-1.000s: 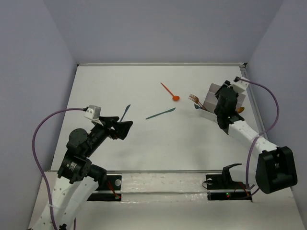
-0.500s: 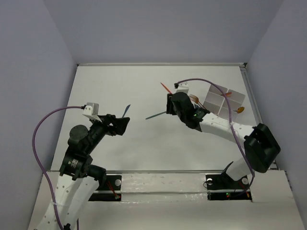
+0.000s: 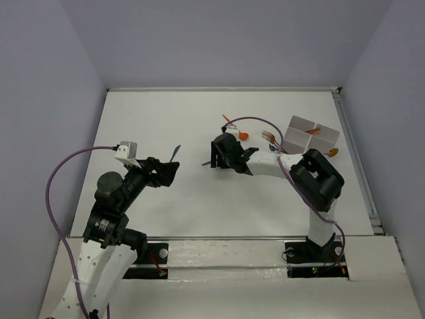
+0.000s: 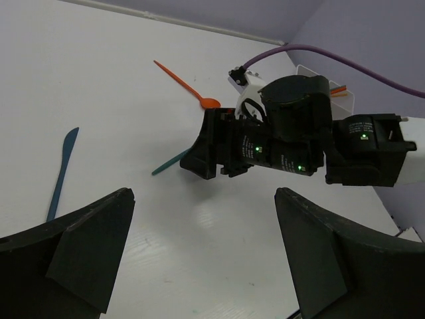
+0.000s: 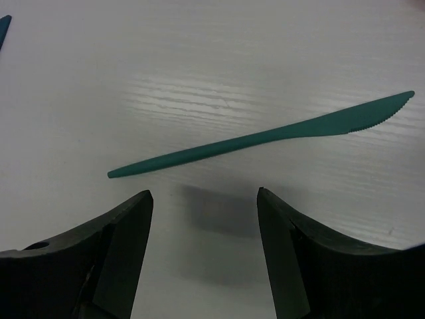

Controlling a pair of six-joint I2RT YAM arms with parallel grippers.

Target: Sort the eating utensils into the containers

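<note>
The teal knife lies crosswise ahead of the right gripper's open fingers, so the robot should pinch the knife's handle [image 5: 222,147] by its long sides before lifting the knife.
A teal knife [image 5: 265,139] lies flat on the table just beyond my right gripper [image 5: 202,199], which is open, empty and low over the table. In the top view the right gripper [image 3: 214,157] covers most of that knife [image 3: 206,163]. A blue knife [image 3: 174,153] lies just beyond my left gripper [image 3: 166,171], which is open and empty. An orange spoon [image 3: 243,135] and a copper fork [image 3: 268,137] lie left of the white divided tray [image 3: 300,123]. An orange utensil [image 3: 312,131] rests in the tray. The left wrist view shows the blue knife [image 4: 62,174], the orange spoon [image 4: 186,86] and the teal knife [image 4: 171,161].
A copper-orange utensil [image 3: 332,151] lies just outside the tray's right side. Purple cables [image 3: 255,120] loop over both arms. Grey walls close in the table on the left, back and right.
My right arm has swung left from the tray to the teal knife in the table's middle and lowered over it. The left arm has barely moved.
</note>
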